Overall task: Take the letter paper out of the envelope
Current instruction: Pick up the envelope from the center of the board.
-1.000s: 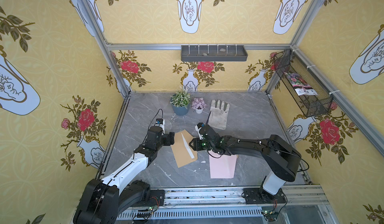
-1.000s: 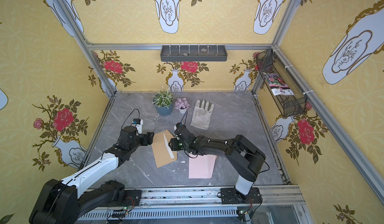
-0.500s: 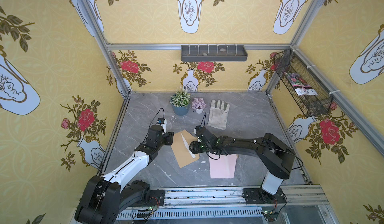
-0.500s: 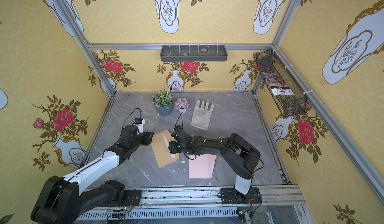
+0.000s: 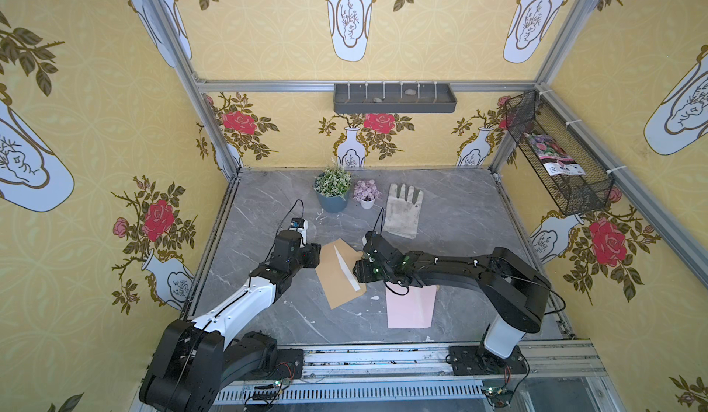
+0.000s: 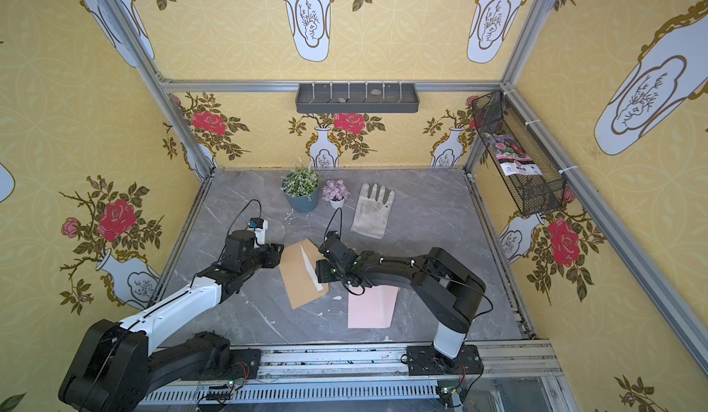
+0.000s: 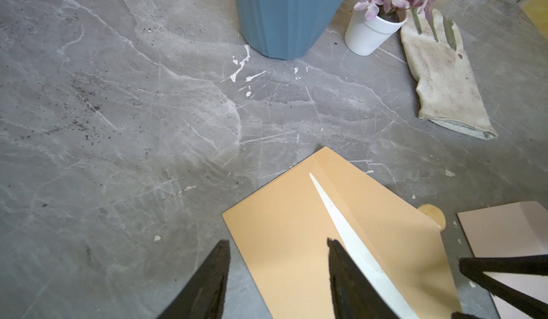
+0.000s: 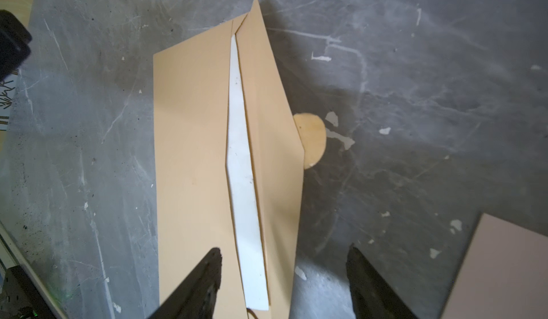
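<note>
Next, my right gripper pinches the envelope's raised flap side (image 8: pixel 295 233) and lifts the tan envelope toward my left gripper, because the envelope's edge by my left gripper is lying flat.
A tan envelope (image 5: pixel 337 276) (image 6: pixel 300 276) lies flat on the grey table, its flap partly lifted. A white strip (image 8: pixel 241 160) (image 7: pixel 341 222) shows in its mouth; I cannot tell whether that is the letter paper. A pink sheet (image 5: pixel 410 306) (image 6: pixel 369 308) lies flat on the table just right of the envelope. My left gripper (image 5: pixel 316 255) (image 7: pixel 275 243) is open at the envelope's left edge, one finger over the table and one over the envelope. My right gripper (image 5: pixel 358 270) (image 8: pixel 284 250) is open at the flap side, straddling that edge. Neither holds anything.
Behind the envelope stand a blue pot with a green plant (image 5: pixel 331 199), a small white pot of purple flowers (image 5: pixel 367 195) and a worn work glove (image 5: pixel 402 215). A round tan sticker (image 8: pixel 311 138) pokes out beside the flap. A mesh basket (image 5: pixel 559 161) hangs on the right wall.
My right gripper's jaws have spread wider at the flap side and my left gripper's jaws have narrowed. The envelope and the pink sheet lie where they were.
</note>
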`<state>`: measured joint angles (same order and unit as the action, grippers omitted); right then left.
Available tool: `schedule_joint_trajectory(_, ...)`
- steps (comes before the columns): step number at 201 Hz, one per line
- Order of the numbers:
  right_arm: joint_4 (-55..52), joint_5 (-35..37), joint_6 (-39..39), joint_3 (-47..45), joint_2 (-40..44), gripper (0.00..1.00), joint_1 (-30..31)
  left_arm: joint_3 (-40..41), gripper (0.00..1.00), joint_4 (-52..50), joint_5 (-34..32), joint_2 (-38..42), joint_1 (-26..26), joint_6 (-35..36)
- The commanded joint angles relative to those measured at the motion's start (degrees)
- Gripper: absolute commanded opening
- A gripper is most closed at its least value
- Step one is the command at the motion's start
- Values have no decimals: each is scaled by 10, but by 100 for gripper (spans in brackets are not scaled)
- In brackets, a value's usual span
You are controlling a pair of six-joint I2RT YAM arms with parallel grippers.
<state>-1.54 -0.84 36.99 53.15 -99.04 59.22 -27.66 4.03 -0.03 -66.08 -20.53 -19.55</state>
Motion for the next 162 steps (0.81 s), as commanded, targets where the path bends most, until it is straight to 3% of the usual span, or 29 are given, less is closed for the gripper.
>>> schedule_joint_trajectory(1,23,0,-7,-8,-2,67,-9,0,55,5,0,-2,1,2)
schedule_joint_trajectory(39,90,-46,0,-7,-35,60,-22,-2,55,3,-2,-4,1,4)
schedule_joint_trajectory(72,114,-58,7,-3,-50,15,-25,0,55,1,-6,2,1,5)
schedule_joint_trajectory(98,137,-84,15,-11,-33,1,-36,2,55,1,-6,8,0,4)
schedule_joint_trajectory(162,110,-105,-9,-19,90,0,-64,15,52,22,9,29,0,3)
